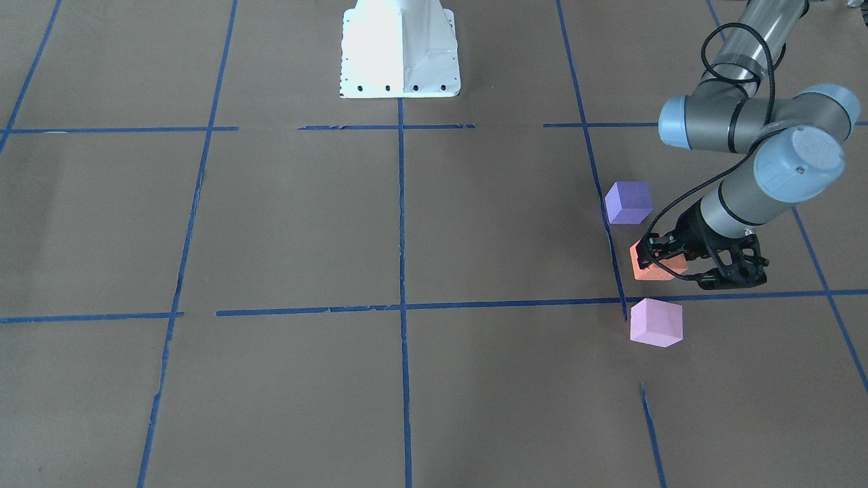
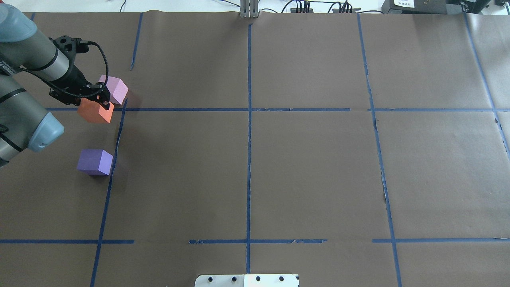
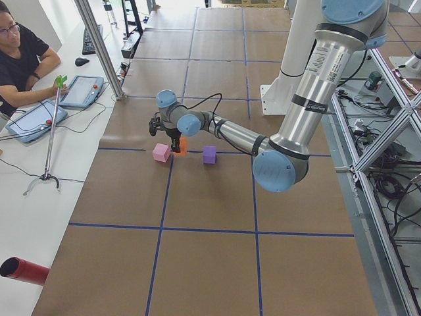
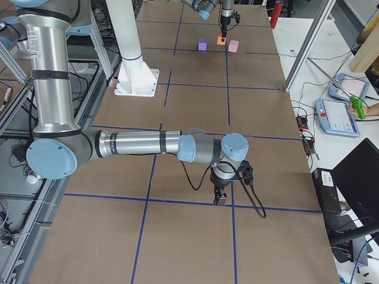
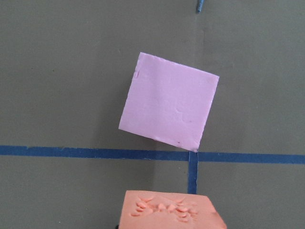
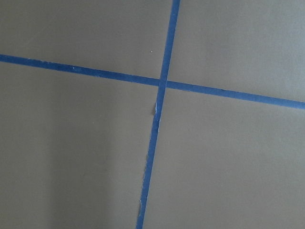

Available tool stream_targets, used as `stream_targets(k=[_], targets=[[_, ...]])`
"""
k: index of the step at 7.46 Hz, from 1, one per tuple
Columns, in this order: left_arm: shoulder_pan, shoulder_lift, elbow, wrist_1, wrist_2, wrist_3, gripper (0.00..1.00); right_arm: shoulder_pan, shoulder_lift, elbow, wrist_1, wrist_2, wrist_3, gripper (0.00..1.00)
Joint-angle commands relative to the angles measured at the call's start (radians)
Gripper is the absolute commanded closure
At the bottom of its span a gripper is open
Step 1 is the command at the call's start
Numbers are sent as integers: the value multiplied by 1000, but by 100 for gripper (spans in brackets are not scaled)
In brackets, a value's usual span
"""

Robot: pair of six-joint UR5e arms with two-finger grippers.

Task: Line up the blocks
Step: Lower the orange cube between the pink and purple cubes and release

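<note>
I will use my left gripper to set the orange block down between the dark purple block and the pale pink block (image 1: 639,259).
The orange block (image 1: 652,269) is between the fingers of my left gripper (image 1: 663,261), which is shut on it and holds it just above the table. It also shows in the overhead view (image 2: 95,112) and at the bottom edge of the left wrist view (image 5: 169,212). The pale pink block (image 1: 655,322) lies just beyond it, by a tape crossing, and shows in the left wrist view (image 5: 169,106). The dark purple block (image 1: 628,202) lies on the robot's side of the orange one. The three sit roughly in a row. My right gripper (image 4: 220,200) hangs over a tape crossing far from the blocks; I cannot tell whether it is open or shut.
Brown paper with a blue tape grid (image 2: 249,109) covers the table. The white robot base (image 1: 400,51) stands at the near middle edge. A person sits at a side desk with tablets (image 3: 39,118). A red cylinder (image 3: 23,271) lies off the table's edge.
</note>
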Motion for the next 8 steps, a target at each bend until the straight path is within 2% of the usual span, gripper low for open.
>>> stream_targets(k=[1, 3, 8], targets=[[6, 11, 16, -43, 0, -24, 100, 0, 0, 0, 0, 0, 1, 0], [27, 41, 20, -110, 2, -81, 100, 0, 0, 0, 0, 0, 1, 0], [61, 45, 54, -139, 17, -87, 100, 0, 0, 2, 0, 0, 1, 0]])
